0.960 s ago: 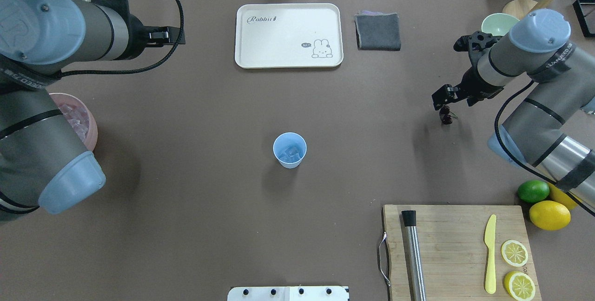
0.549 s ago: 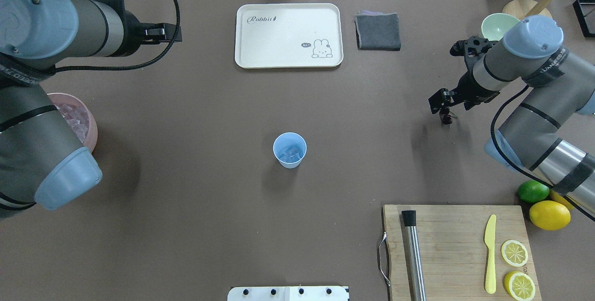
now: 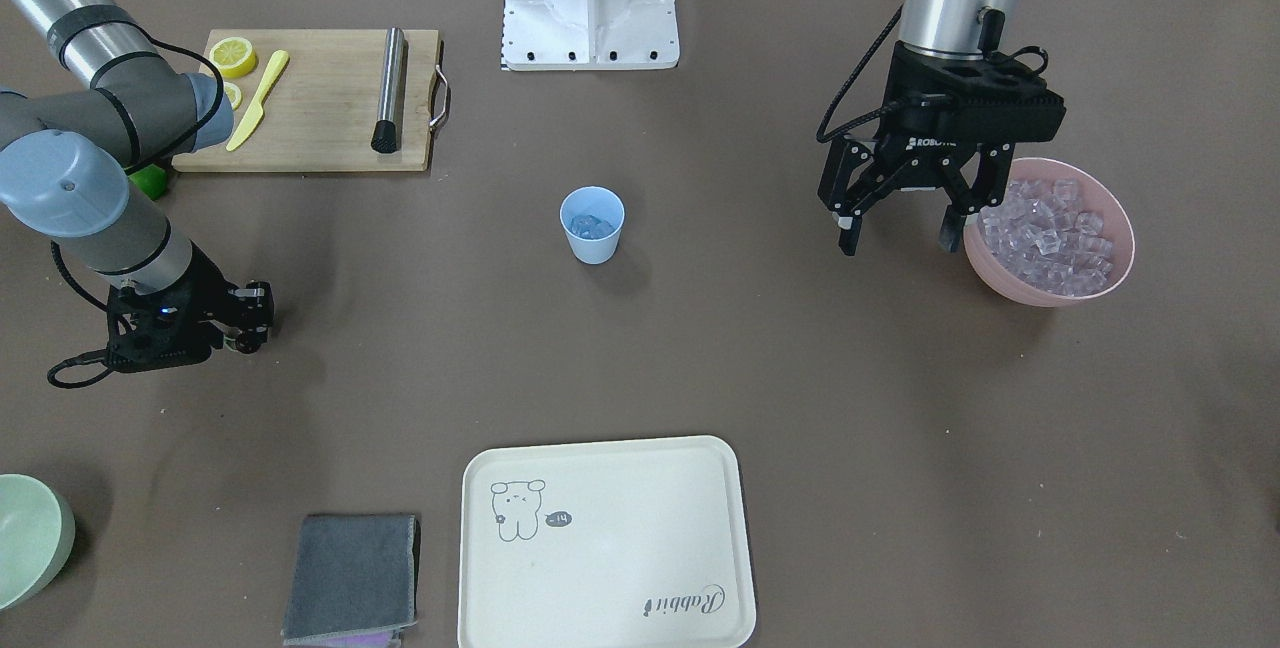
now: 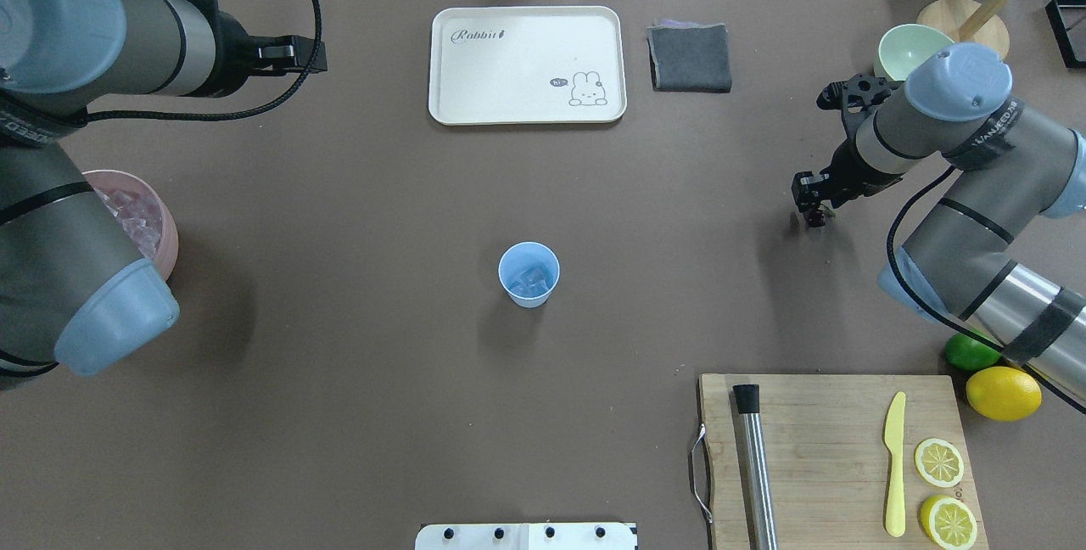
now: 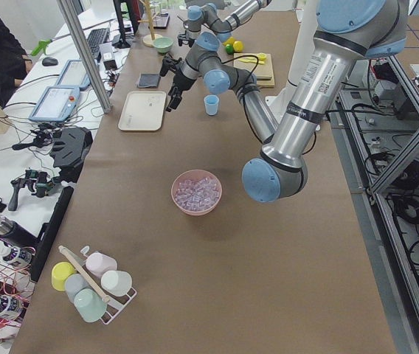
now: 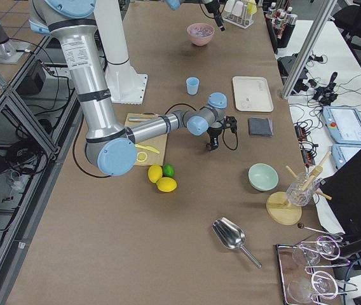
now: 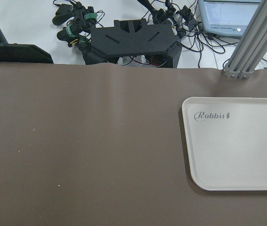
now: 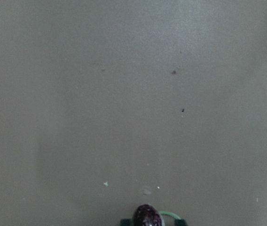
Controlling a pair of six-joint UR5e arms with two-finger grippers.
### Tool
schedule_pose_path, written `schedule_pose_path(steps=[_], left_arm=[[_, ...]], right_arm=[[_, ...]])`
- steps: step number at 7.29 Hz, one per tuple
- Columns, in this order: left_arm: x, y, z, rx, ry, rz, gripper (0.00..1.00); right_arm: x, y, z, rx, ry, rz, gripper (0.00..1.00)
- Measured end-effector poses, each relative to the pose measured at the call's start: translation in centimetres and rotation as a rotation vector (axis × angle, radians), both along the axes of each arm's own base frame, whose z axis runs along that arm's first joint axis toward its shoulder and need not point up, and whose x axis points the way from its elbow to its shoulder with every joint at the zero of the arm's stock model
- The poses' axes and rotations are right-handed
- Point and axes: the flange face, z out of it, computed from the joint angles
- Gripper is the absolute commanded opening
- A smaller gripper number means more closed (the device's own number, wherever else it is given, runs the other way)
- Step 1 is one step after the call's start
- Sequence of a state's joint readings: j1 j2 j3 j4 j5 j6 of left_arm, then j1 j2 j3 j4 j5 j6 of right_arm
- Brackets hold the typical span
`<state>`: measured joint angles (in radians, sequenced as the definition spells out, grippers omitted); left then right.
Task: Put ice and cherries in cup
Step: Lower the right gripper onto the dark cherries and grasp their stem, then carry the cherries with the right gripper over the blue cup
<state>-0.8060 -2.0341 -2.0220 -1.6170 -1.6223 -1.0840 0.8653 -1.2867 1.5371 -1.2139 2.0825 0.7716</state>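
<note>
I should let go of the dark cherries, now low over the table, with my right gripper on the ice inside the light blue cup (image 3: 599, 227).
The light blue cup (image 4: 529, 294) (image 3: 592, 240) stands mid-table with a few cubes of ice (image 4: 531, 278) (image 3: 590, 224) inside. More ice (image 3: 1050, 228) fills the pink bowl (image 3: 1040, 293) at the robot's left. My left gripper (image 3: 895, 240) hangs open and empty just beside that bowl. The dark cherries (image 4: 814, 217) (image 8: 146, 216) lie at the table's right side. My right gripper (image 4: 812, 206) (image 3: 250, 328) is low over the table, its fingertips closing on either side of the cherries. The green stem (image 8: 171, 215) shows beside them.
A cream tray (image 4: 526, 104) and a grey cloth (image 4: 690, 58) lie at the far edge. A pale green bowl (image 4: 901, 47) sits behind the right arm. The cutting board (image 4: 814, 440) carries a metal muddler, a yellow knife and lemon slices; a lime (image 4: 967, 352) and two lemons (image 4: 1003, 393) lie beside it.
My right gripper has come down onto the cherries and its fingers are drawing together. The cherries have stayed in place. The left arm has shifted slightly to the left.
</note>
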Motion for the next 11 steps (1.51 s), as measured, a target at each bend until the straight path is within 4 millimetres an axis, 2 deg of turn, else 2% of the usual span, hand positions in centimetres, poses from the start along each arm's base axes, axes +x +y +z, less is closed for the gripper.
schedule_pose_path(steps=[2,3,4,5,6,7,9,10,11], left_arm=[[0.0,0.0,0.0,0.000,0.000,0.000,0.98],[-0.2,0.0,0.0,0.000,0.001,-0.001,0.98],[-0.6,-0.2,0.0,-0.004,0.004,-0.001,0.98],[-1.5,-0.6,0.3,-0.010,0.004,0.004,0.98],[-2.7,-1.1,1.2,-0.017,-0.010,0.013,0.98],[-4.5,-1.6,3.0,-0.032,-0.033,0.024,0.98],[-9.4,-2.4,7.6,-0.067,-0.085,0.048,0.98],[-12.1,-2.3,9.8,-0.083,-0.112,0.051,0.98],[-14.4,-2.2,11.8,-0.099,-0.135,0.054,0.98]], right_arm=[[0.0,-0.1,-0.8,0.015,-0.008,0.003,0.00],[0.3,-0.2,-1.9,0.031,-0.024,0.006,0.00],[1.1,-0.4,-4.0,0.052,-0.058,0.012,0.00],[1.9,-0.4,-7.1,0.070,-0.112,0.015,0.00],[2.1,-0.1,-11.0,0.074,-0.179,0.024,0.00],[1.4,0.4,-15.6,0.072,-0.246,0.041,0.00],[-2.2,2.4,-25.2,0.099,-0.369,0.032,0.00],[-4.7,3.8,-29.4,0.140,-0.410,0.013,0.00],[-7.2,5.3,-32.1,0.177,-0.429,0.003,0.00]])
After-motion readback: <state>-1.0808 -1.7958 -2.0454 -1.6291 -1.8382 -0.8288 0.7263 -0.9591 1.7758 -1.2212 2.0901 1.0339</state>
